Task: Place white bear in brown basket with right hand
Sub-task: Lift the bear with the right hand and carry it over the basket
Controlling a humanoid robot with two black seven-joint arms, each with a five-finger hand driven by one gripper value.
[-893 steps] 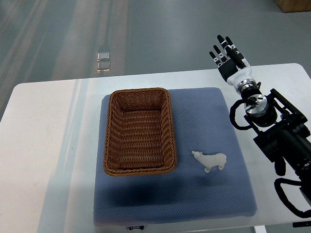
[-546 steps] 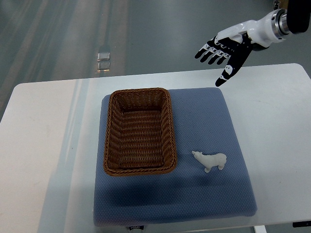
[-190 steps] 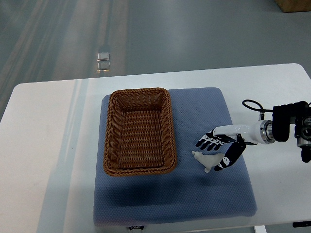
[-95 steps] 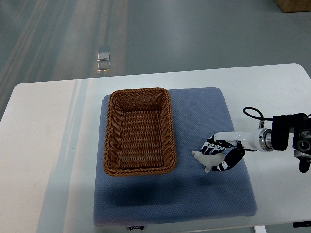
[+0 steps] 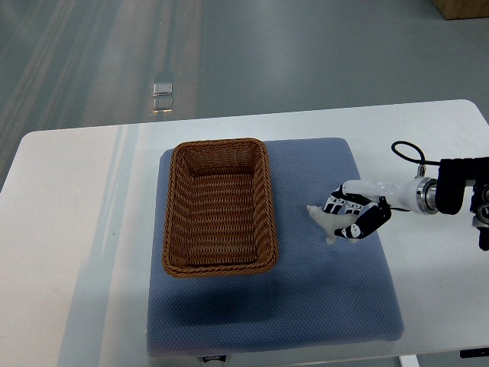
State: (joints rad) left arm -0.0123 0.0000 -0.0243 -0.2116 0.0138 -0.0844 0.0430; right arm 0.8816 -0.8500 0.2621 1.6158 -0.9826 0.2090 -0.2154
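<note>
Next, my right gripper releases the white bear on the brown basket's bottom, a little toward its far rim [image 5: 205, 201].
A small white bear [image 5: 325, 223] hangs just above the blue mat [image 5: 306, 306], to the right of the brown wicker basket [image 5: 220, 205]. My right hand [image 5: 348, 215], black-fingered with a white back, is shut on the bear; its arm comes in from the right edge. The bear's head points left toward the basket, and its rear half is hidden under the fingers. Nothing lies inside the basket. The left arm does not show.
The blue mat lies on a white table [image 5: 69, 229]. Grey floor runs beyond the table's far edge, with a small shiny object [image 5: 161, 95] on it. A black cable [image 5: 409, 153] loops above my right wrist.
My right hand came down from the far right, closed on the bear, and has now lifted it up and slightly away from where it lay on the mat.
</note>
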